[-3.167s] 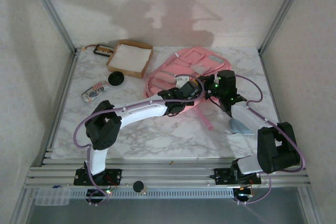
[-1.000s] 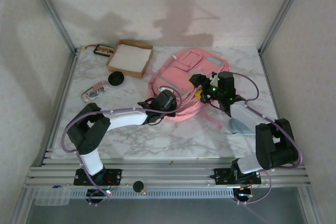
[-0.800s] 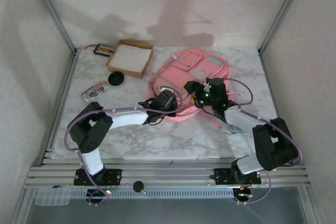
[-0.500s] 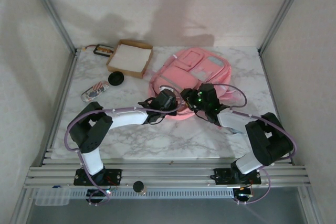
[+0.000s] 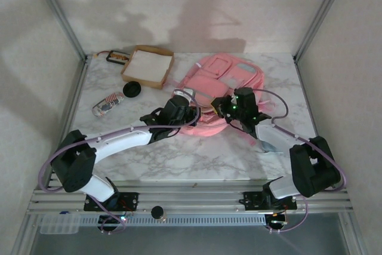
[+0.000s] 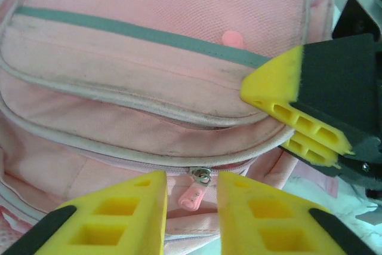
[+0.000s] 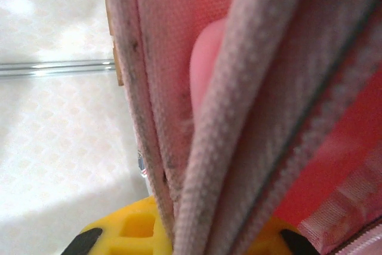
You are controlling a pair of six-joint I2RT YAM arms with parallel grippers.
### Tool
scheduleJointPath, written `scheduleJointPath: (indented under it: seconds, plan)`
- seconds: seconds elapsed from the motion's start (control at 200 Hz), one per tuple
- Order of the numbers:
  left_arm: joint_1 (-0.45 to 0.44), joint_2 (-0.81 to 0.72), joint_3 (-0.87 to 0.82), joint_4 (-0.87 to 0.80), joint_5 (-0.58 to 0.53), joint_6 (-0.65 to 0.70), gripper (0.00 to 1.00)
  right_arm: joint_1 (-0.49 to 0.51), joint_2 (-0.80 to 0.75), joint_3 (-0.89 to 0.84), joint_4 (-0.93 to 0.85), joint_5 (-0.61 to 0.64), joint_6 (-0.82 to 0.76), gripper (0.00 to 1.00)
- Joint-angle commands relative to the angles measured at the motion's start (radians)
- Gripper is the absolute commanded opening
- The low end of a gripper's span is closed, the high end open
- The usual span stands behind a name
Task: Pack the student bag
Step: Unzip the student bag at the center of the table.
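The pink zip pull hangs loose and slanted between my left gripper's open fingers. Next, I move closer and pinch it beside the metal slider (image 6: 201, 175), then draw the zip open.
The student bag (image 5: 222, 79), pink with grey-white panels, lies at the back right of the marble table. In the left wrist view its front pocket (image 6: 161, 46) faces me, with a pink zip pull (image 6: 192, 196) hanging below a metal slider. My left gripper (image 6: 191, 178) is open, and its yellow fingers (image 6: 125, 207) stand on either side of that pull without touching it. My right gripper (image 5: 222, 107) is shut on the bag's near edge. In the right wrist view a thick fold of piping and fabric (image 7: 239, 117) runs between its yellow pads (image 7: 128, 231). The right gripper's fingers (image 6: 298, 117) also show beside the pocket.
An open brown cardboard box (image 5: 148, 65) with a white inside stands at the back left, next to a dark flat item (image 5: 117, 57). A black round disc (image 5: 132, 89) and a striped pouch (image 5: 107, 103) lie left of the bag. A grey-blue object (image 5: 273, 143) lies under the right arm.
My left arm has drawn back to the left and its gripper has come up to the bag's zip pull. The right gripper has swung left along the bag's edge and then drawn back slightly, shifting the bag.
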Motion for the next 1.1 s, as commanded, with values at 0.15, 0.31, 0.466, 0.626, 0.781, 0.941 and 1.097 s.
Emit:
scheduleJointPath:
  seconds: [0.15,0.31,0.466,0.626,0.781,0.941,1.097]
  plan:
    - [-0.060,0.048,0.030,-0.067,0.069,0.101,0.40,-0.054,-0.068,0.079,0.020,-0.129,-0.002,0.00]
    - [-0.074,0.058,0.011,-0.032,0.049,0.088,0.43,-0.070,-0.059,0.098,0.039,-0.174,0.017,0.00]
    - [-0.074,0.115,0.079,-0.088,-0.059,0.105,0.44,-0.075,-0.065,0.119,0.016,-0.173,0.004,0.00]
    - [-0.074,0.164,0.121,-0.073,-0.055,0.136,0.51,-0.074,-0.049,0.102,0.054,-0.186,0.028,0.00]
    - [-0.072,0.218,0.179,-0.064,-0.084,0.155,0.48,-0.075,-0.046,0.081,0.060,-0.184,0.029,0.00]
    - [-0.067,0.241,0.193,-0.053,-0.071,0.165,0.28,-0.076,-0.051,0.075,0.051,-0.183,0.021,0.00]
    - [-0.064,0.211,0.169,-0.052,-0.071,0.162,0.18,-0.081,-0.055,0.083,0.039,-0.181,0.008,0.00]
